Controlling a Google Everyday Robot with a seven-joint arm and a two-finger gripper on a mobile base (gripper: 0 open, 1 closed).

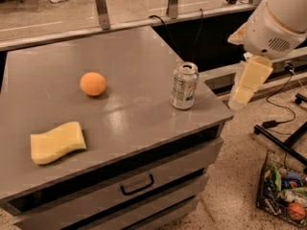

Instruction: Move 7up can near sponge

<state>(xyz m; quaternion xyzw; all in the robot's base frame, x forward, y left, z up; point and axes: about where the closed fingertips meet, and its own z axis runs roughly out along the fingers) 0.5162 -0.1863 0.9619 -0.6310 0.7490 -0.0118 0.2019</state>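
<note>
The robot's gripper needs to next move to the upper half of the 7up can (185, 78) and close there, leaving the can's bottom clear below the fingers.
The 7up can (184, 86) stands upright near the right front corner of the grey cabinet top (129, 56). It is silver-white with green lettering and a pull-tab top. The sponge (57, 142) lies flat at the front left of the top, pale yellow with wavy edges, far from the can. My gripper (245, 84) hangs off the right side of the cabinet, to the right of the can and about level with it, not touching it. It holds nothing that I can see.
An orange ball (92, 84) sits on the top between the can and the sponge, toward the back. The cabinet has a drawer with a handle (137, 185). A basket of items (284, 194) stands on the floor at the lower right. A rail (144, 20) runs behind.
</note>
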